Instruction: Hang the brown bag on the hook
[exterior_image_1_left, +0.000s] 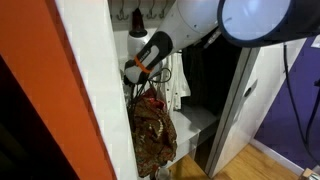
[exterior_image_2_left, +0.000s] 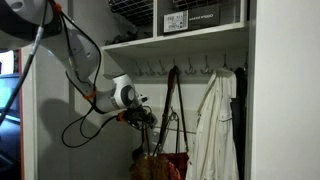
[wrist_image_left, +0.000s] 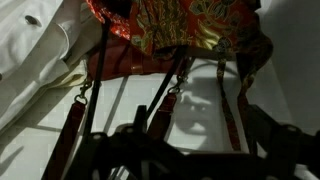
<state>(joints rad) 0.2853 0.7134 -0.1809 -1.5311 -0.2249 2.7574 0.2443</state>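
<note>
My gripper is going to close on the upper part of the brown bag's thin red patterned strap (exterior_image_1_left: 128, 88) (wrist_image_left: 233, 138), the one nearer the brown leather straps.
The brown bag (exterior_image_1_left: 152, 130) hangs low in the closet, mottled tan and dark, with red at its mouth. In an exterior view its long dark straps (exterior_image_2_left: 170, 105) run up from the bag (exterior_image_2_left: 160, 166) to a hook (exterior_image_2_left: 172, 71) under the shelf. My gripper (exterior_image_2_left: 143, 116) is beside the straps, above the bag and below the hook row; it also shows in an exterior view (exterior_image_1_left: 140, 72). In the wrist view the bag (wrist_image_left: 190, 25) fills the top and the straps (wrist_image_left: 232, 100) run down towards my gripper (wrist_image_left: 190, 158), a dark silhouette. Its jaws are open.
A white garment (exterior_image_2_left: 215, 130) hangs to one side of the bag, also seen in the wrist view (wrist_image_left: 30, 50). A row of hooks (exterior_image_2_left: 205, 68) runs under a shelf (exterior_image_2_left: 180, 42). White closet walls (exterior_image_1_left: 105, 100) and an orange panel (exterior_image_1_left: 40, 70) stand close by.
</note>
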